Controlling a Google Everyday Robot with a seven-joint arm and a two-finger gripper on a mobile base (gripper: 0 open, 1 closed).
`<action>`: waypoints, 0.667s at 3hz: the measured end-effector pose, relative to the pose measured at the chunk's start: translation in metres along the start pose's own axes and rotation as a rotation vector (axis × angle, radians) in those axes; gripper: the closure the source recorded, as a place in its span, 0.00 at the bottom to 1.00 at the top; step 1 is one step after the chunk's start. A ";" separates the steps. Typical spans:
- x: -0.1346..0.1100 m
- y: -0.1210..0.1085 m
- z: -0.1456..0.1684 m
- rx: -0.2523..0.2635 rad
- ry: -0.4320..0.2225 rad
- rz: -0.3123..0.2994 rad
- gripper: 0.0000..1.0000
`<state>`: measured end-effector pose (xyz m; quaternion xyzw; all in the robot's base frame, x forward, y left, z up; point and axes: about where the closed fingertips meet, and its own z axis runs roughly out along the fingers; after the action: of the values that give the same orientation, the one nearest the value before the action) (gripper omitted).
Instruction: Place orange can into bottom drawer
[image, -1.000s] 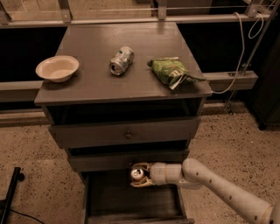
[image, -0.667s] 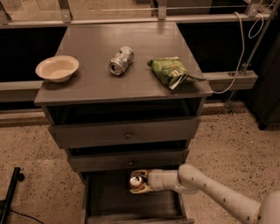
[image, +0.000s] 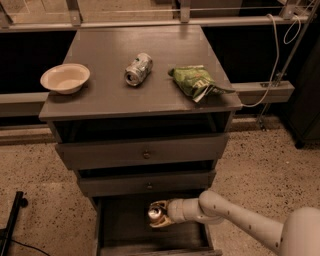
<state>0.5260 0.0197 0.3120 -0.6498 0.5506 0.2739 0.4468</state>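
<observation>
The robot's gripper should release the orange can on the bottom drawer's dark bottom, midway (image: 156, 231) between its sides, toward the front.
The orange can (image: 155, 214) lies on its side in my gripper (image: 159, 214), silver top facing left. My gripper is shut on the can and holds it inside the open bottom drawer (image: 125, 235), just above the dark flat floor, near the drawer's middle. My white arm (image: 235, 220) reaches in from the lower right. The two shallower drawers with round knobs (image: 146, 155) are above; the upper one stands slightly pulled out.
On the cabinet top (image: 105, 100) lie a silver-green can (image: 138, 69) on its side, a cream bowl (image: 65, 78) at the left and a green chip bag (image: 195, 81) at the right. A cable (image: 272, 65) hangs at the right. Speckled floor surrounds the cabinet.
My gripper has moved down and slightly left with the can, lower into the bottom drawer. Nothing on the cabinet top has moved.
</observation>
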 end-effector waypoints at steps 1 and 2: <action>0.018 0.009 0.012 0.028 -0.040 -0.017 1.00; 0.060 0.038 0.041 0.039 -0.063 -0.048 1.00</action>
<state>0.5098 0.0277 0.2319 -0.6450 0.5257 0.2725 0.4830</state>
